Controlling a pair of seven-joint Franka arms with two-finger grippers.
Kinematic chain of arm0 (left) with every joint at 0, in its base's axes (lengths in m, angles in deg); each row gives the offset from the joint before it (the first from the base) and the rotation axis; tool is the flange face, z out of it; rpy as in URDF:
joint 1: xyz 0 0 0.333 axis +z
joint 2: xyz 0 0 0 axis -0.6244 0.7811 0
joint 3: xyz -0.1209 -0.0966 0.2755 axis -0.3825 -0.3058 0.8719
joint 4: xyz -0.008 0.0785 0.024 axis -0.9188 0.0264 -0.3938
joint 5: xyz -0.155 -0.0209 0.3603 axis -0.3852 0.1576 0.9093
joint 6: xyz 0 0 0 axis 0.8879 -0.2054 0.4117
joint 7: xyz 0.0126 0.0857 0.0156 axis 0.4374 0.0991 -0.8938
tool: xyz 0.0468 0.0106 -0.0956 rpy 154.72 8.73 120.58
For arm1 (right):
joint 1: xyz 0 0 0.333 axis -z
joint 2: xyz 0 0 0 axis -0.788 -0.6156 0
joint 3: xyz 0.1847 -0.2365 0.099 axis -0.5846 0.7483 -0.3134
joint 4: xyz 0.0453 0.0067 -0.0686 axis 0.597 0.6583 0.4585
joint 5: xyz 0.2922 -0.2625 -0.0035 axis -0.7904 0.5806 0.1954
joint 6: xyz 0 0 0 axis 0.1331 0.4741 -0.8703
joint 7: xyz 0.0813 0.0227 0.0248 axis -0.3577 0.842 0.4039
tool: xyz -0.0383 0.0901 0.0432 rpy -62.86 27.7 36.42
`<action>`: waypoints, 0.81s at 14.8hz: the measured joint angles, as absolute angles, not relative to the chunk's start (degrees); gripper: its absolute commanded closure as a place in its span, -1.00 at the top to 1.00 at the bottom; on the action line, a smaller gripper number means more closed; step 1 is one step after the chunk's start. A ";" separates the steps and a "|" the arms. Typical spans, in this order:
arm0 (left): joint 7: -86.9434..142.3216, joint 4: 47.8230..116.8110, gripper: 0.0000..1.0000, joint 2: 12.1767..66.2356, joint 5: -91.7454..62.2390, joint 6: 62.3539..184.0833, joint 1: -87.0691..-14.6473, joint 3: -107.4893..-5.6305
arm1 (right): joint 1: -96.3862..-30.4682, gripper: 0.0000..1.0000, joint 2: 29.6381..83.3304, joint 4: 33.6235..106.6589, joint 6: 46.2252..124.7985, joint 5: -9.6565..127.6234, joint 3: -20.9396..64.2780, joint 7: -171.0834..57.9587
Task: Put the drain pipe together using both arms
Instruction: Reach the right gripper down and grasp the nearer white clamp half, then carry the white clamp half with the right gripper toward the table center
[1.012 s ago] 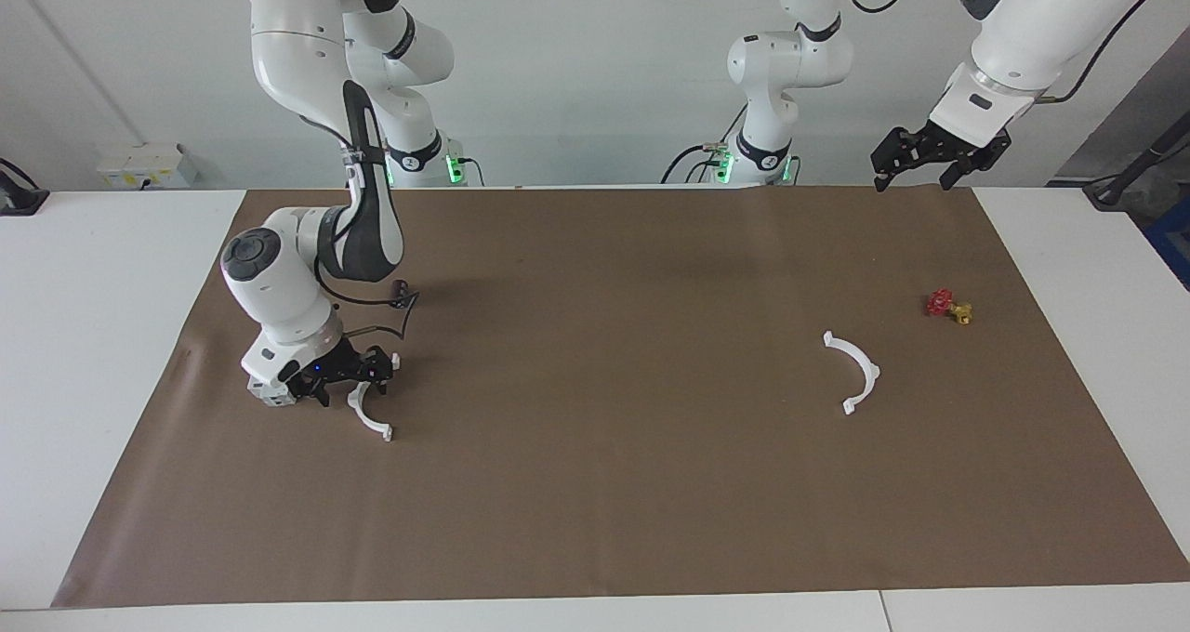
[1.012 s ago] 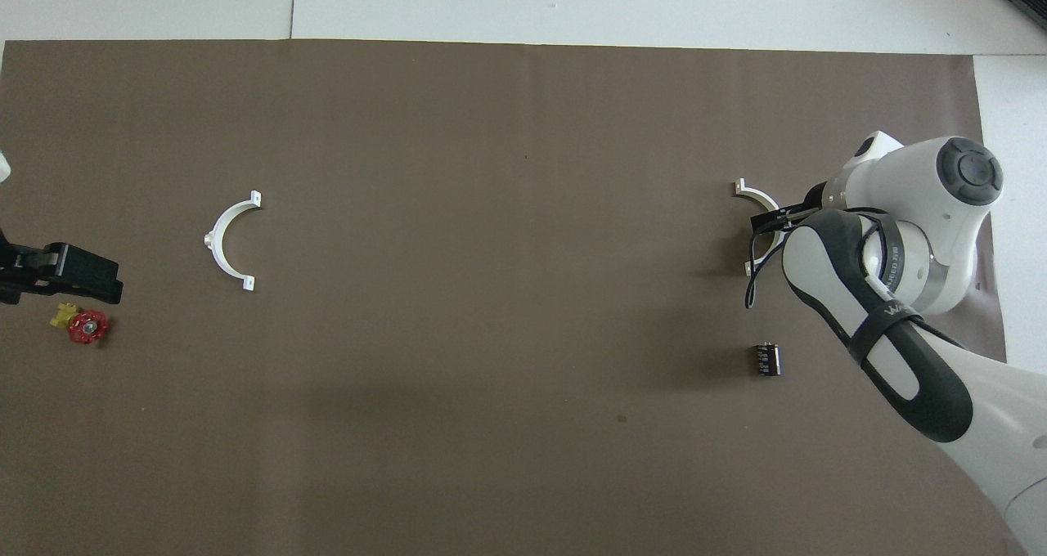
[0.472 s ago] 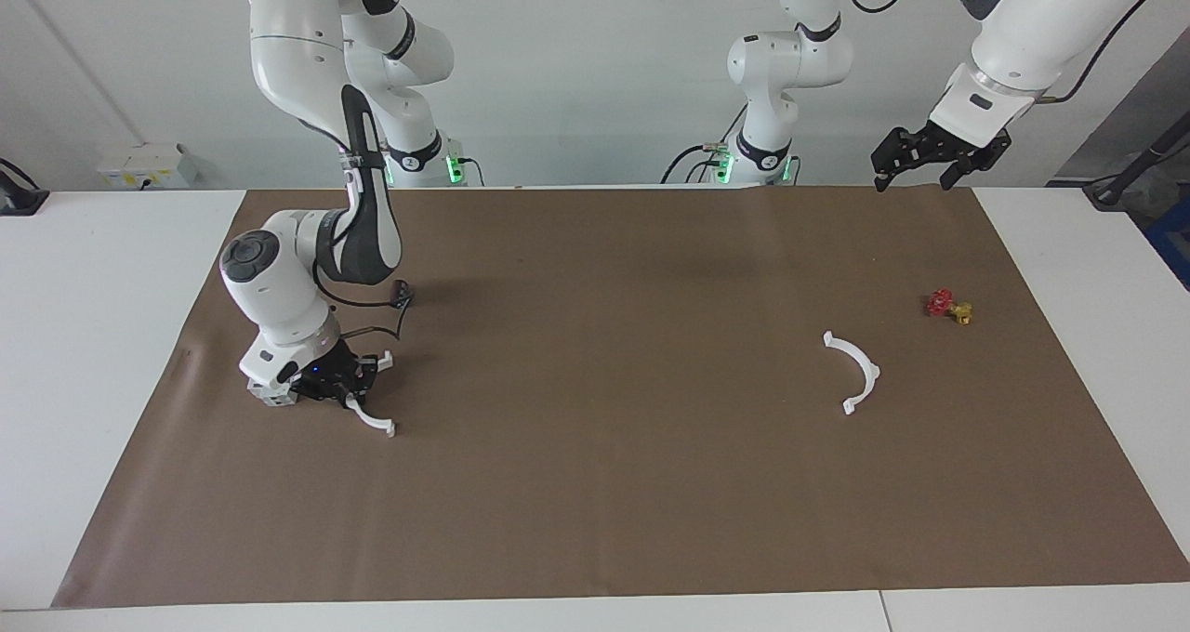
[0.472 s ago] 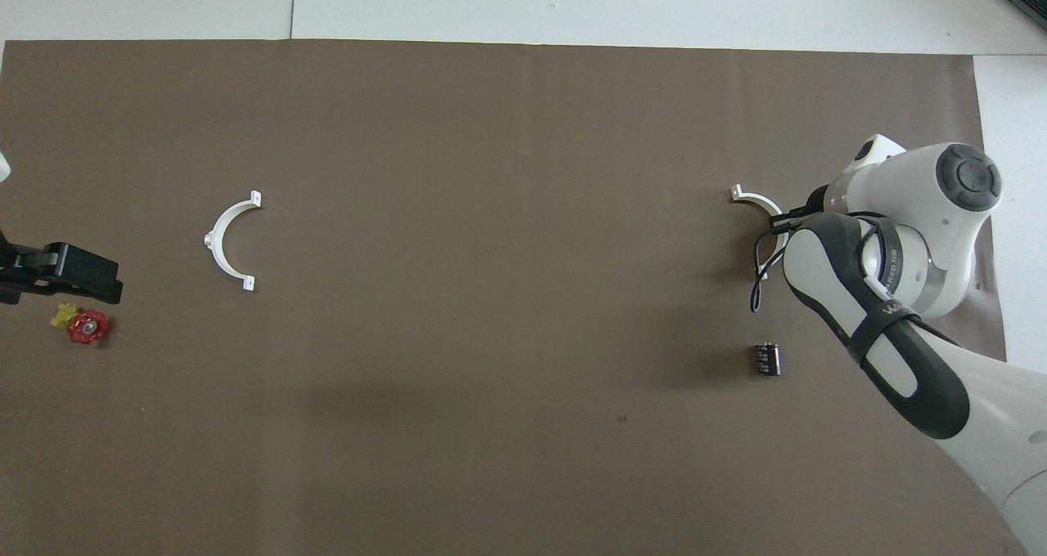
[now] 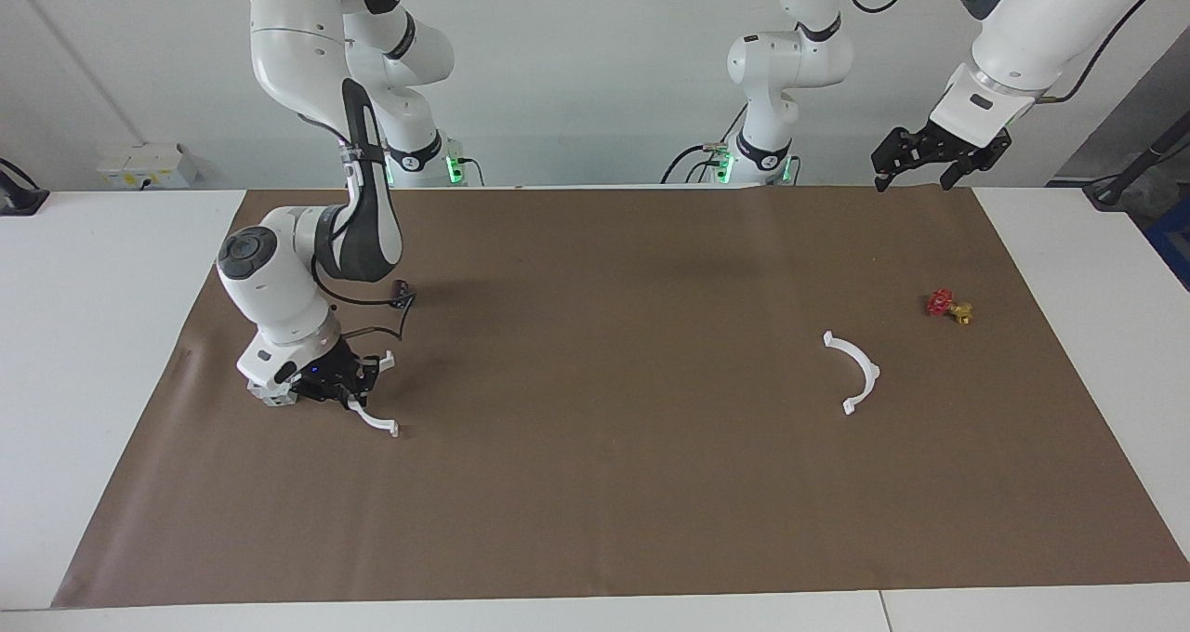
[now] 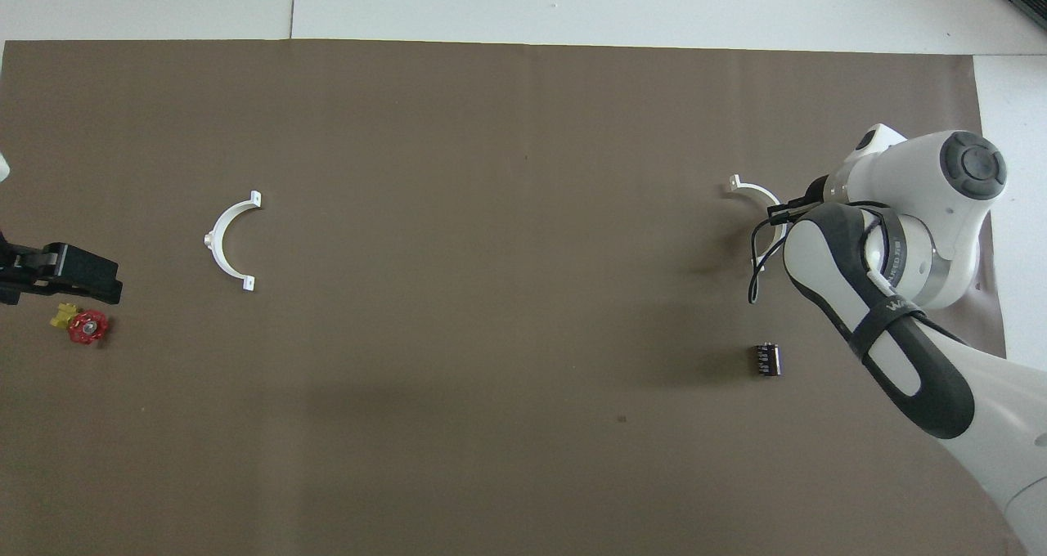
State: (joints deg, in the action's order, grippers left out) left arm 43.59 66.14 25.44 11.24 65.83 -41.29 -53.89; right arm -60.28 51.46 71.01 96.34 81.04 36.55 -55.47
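Observation:
The robot's right gripper should release its white half-ring on the bare middle of the brown mat (image 6: 531, 265), so that it faces the other half-ring.
The drain pipe is two separate white half-rings. One half-ring (image 5: 376, 419) is at the right arm's end of the brown mat, and my right gripper (image 5: 349, 392) is low over the mat and shut on it. One of its ends sticks out from the fingers, and it also shows in the overhead view (image 6: 748, 191), partly hidden by the arm. The other half-ring (image 5: 856, 373) lies flat on the mat toward the left arm's end, seen also from above (image 6: 228, 242). My left gripper (image 5: 913, 179) waits open, raised over the left arm's end of the mat.
A small red and yellow valve piece (image 5: 947, 306) lies on the mat near the free half-ring, nearer to the robots. A small black cylinder (image 6: 766, 358) lies near the right arm's wrist. The brown mat (image 5: 604, 483) covers the white table.
The right gripper closed on the half-ring and tilted it up off the mat, shifting it slightly. The left arm and the other half-ring have not moved.

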 measured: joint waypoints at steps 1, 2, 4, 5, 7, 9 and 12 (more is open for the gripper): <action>43.58 66.14 1.00 25.44 11.24 65.83 -41.29 -53.89 | -61.73 -1.00 52.01 69.64 94.12 81.56 36.52 -51.60; 43.58 66.14 1.00 25.44 11.24 65.83 -41.29 -53.88 | -63.49 -1.00 52.44 68.33 92.41 82.41 36.42 -47.57; 43.58 66.15 1.00 25.44 11.24 65.83 -41.29 -53.88 | -67.42 -1.00 52.64 66.28 90.80 83.67 36.29 -39.74; 43.58 66.15 1.00 25.44 11.24 65.83 -41.29 -53.88 | -69.36 -1.00 52.64 65.80 90.74 83.92 36.21 -36.30; 43.58 66.15 1.00 25.44 11.24 65.83 -41.29 -53.88 | -73.01 -1.00 52.60 65.53 90.77 83.93 36.10 -30.96; 43.58 66.16 1.00 25.44 11.24 65.83 -41.29 -53.88 | -76.71 -1.00 52.35 65.53 90.83 83.93 36.03 -28.40; 43.56 66.17 1.00 25.44 11.24 65.85 -41.29 -53.88 | -83.36 -1.00 50.85 65.52 91.73 83.95 35.98 -25.15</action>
State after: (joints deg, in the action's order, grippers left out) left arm 43.56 66.17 25.44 11.24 65.85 -41.29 -53.88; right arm -83.36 50.85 65.52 91.73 83.95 35.98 -25.15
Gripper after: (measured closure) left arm 0.000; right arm 0.793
